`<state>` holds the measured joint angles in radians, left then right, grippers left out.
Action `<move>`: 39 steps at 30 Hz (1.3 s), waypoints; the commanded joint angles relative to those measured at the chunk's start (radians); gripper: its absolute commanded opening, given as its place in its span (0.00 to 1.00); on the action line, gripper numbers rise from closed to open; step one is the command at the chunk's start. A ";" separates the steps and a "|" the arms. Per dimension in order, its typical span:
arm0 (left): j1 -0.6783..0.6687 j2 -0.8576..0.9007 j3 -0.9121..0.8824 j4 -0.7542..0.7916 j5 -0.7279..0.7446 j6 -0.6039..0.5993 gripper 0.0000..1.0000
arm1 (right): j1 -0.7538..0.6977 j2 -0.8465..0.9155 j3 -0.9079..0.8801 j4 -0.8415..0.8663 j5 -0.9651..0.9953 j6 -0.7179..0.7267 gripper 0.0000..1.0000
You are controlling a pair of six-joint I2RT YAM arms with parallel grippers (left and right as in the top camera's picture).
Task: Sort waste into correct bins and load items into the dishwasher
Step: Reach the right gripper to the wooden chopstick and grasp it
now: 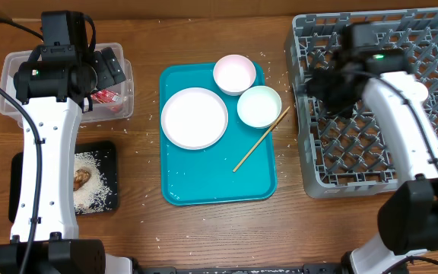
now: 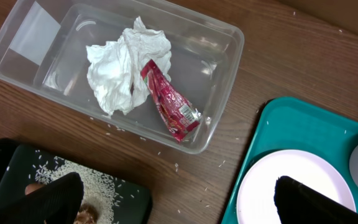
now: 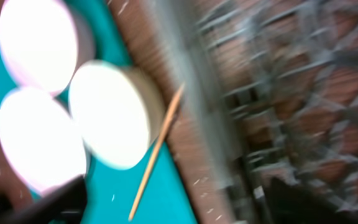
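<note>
Next, I move my right gripper to the orange-tan stick's near half (image 1: pixel 252 150) (image 3: pixel 148 175), beside the green bowl on the teal tray, and close it there.
The clear tub (image 2: pixel 219 74) holds a crumpled white napkin (image 2: pixel 120 68) and a red foil wrapper (image 2: pixel 169 102). My left gripper (image 2: pixel 176 199) hangs open above the wood between the tub, the black tray (image 1: pixel 106 152) and the teal tray, with nothing in it. A brown lump (image 1: pixel 80 178) lies on rice in the black tray. The white plate (image 1: pixel 194 118), pink bowl (image 1: pixel 234 74), green bowl (image 1: pixel 258 106) and a thin orange-tan stick (image 1: pixel 261 141) rest on the teal tray (image 1: pixel 219 183). Over the left edge of the grey dish rack (image 1: pixel 371 171), my right gripper (image 3: pixel 173 205) is open and empty; its view is blurred.
Loose rice grains are scattered on the wooden table around the trays. The rack fills the right side, and my right arm crosses over it. My left arm runs along the table's left side, above the tub and the black tray.
</note>
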<state>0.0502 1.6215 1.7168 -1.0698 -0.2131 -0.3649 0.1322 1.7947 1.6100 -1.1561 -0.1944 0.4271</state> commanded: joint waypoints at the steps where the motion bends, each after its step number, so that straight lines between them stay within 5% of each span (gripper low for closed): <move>1: 0.002 -0.005 0.014 0.001 0.003 -0.009 1.00 | 0.099 -0.018 -0.035 0.000 0.009 0.053 1.00; 6: 0.002 -0.005 0.014 0.001 0.004 -0.010 1.00 | 0.235 -0.018 -0.123 0.080 0.007 0.117 1.00; 11: 0.002 -0.005 0.014 0.001 0.003 -0.009 1.00 | 0.327 -0.014 -0.247 0.213 0.038 0.312 0.85; 20: 0.002 -0.005 0.014 0.000 0.003 -0.009 1.00 | 0.426 -0.002 -0.338 0.268 0.229 0.565 0.82; 35: 0.002 -0.005 0.014 0.000 0.003 -0.009 1.00 | 0.450 0.149 -0.341 0.347 0.310 0.670 0.78; 39: 0.002 -0.005 0.014 0.000 0.004 -0.009 1.00 | 0.450 0.160 -0.341 0.347 0.314 0.670 0.68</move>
<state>0.0502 1.6215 1.7168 -1.0702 -0.2131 -0.3645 0.5777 1.9461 1.2739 -0.8116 0.0906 1.0809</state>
